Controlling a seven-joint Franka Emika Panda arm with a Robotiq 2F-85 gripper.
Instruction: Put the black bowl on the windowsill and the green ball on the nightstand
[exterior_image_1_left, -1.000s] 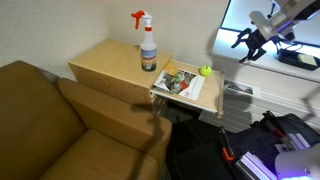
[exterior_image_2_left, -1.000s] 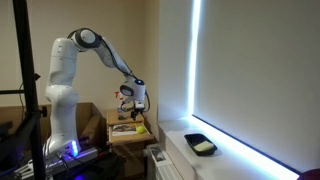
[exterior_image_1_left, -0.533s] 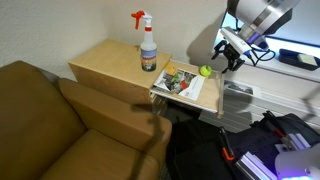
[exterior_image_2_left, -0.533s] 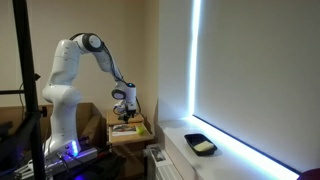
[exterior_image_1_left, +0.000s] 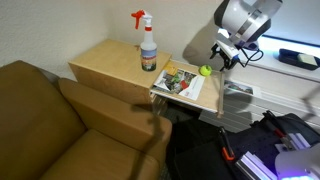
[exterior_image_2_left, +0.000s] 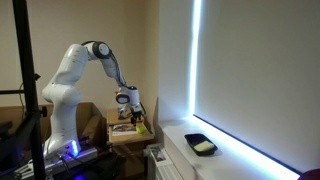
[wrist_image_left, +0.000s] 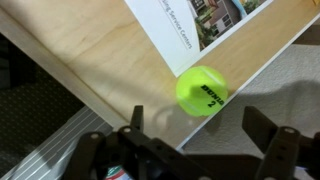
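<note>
The green ball is beside the magazine at the nightstand's edge. Next, I will close my gripper around the sides of the green ball (exterior_image_1_left: 205, 70) (wrist_image_left: 201, 92) there.
The green ball (wrist_image_left: 203, 91) is a tennis ball lying at the edge of the wooden nightstand (wrist_image_left: 110, 65), beside a magazine (wrist_image_left: 200, 22). It also shows in an exterior view (exterior_image_1_left: 206, 71). My gripper (wrist_image_left: 198, 140) is open and empty, its two fingers spread just short of the ball. It hovers close by the ball in both exterior views (exterior_image_1_left: 226, 58) (exterior_image_2_left: 133, 109). The black bowl (exterior_image_2_left: 201, 144) stands on the windowsill (exterior_image_2_left: 235, 165) with something pale in it.
A spray bottle (exterior_image_1_left: 148, 45) with a red top stands on the nightstand (exterior_image_1_left: 110, 62). A brown sofa (exterior_image_1_left: 45, 125) is beside it. A grey ribbed radiator (wrist_image_left: 50, 150) lies below the nightstand's edge. Bags and gear (exterior_image_1_left: 270, 145) lie on the floor.
My arm has swung from the window side down to the nightstand. The gripper now sits low by the green ball. The ball, bowl and bottle have not moved.
</note>
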